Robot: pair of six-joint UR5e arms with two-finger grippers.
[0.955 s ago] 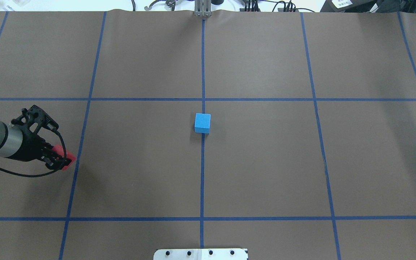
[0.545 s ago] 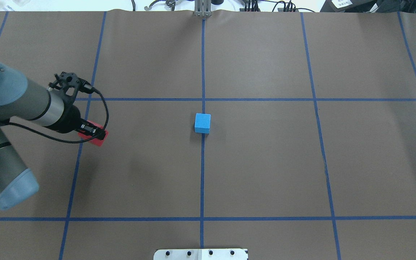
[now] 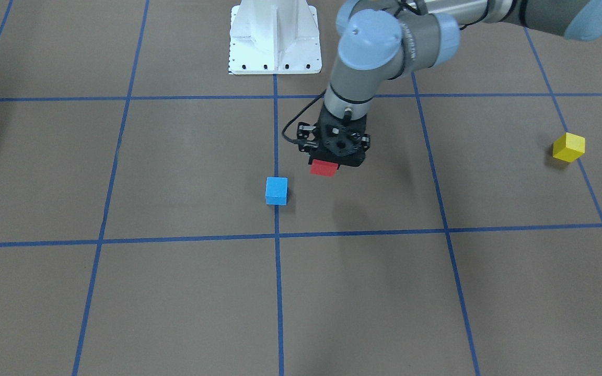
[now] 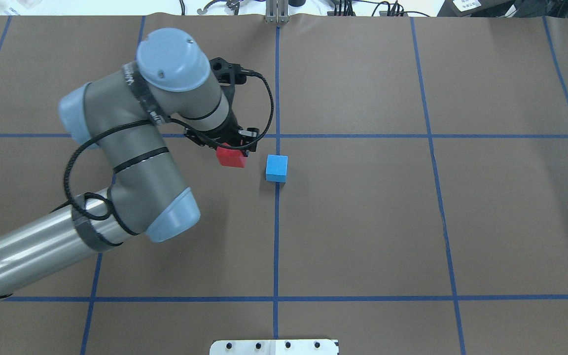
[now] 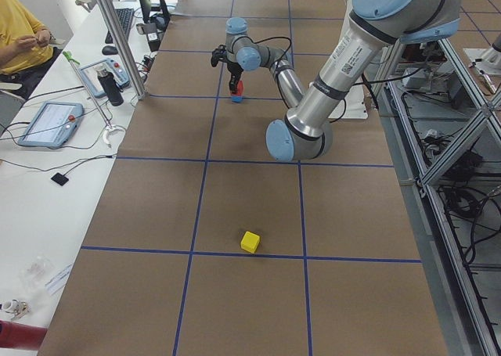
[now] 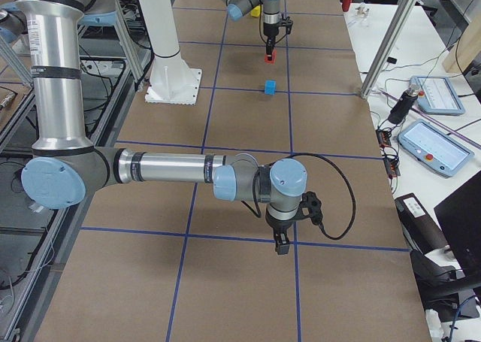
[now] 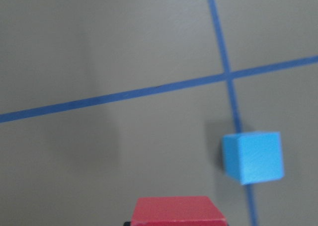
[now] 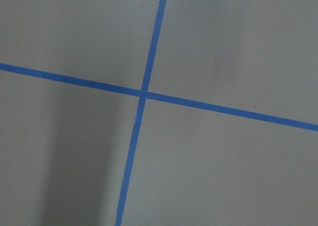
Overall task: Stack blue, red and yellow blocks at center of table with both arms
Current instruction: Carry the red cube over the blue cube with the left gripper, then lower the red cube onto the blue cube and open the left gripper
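Observation:
Next, the left gripper sets the red block down on top of the blue block (image 3: 276, 187) (image 7: 261, 157).
The blue block (image 4: 276, 168) sits on the centre tape line and also shows in the front view (image 3: 276, 190) and the left wrist view (image 7: 253, 156). My left gripper (image 4: 233, 149) is shut on the red block (image 4: 230, 158) and holds it above the table, just left of the blue block and apart from it. The red block shows in the front view (image 3: 324, 167) and the left wrist view (image 7: 179, 210). The yellow block (image 3: 568, 147) lies far out on my left side (image 5: 250, 242). My right gripper (image 6: 282, 246) hangs low over bare table; I cannot tell whether it is open or shut.
Brown paper with blue tape grid lines (image 4: 277, 246) covers the table. The white robot base (image 3: 275, 36) stands at my edge. A side bench with tablets (image 5: 48, 123) and an operator (image 5: 19, 35) runs along the far side.
My left arm has swung from the table's left edge toward the centre, carrying the red block, which now hangs just left of the blue block. The blue block has not moved.

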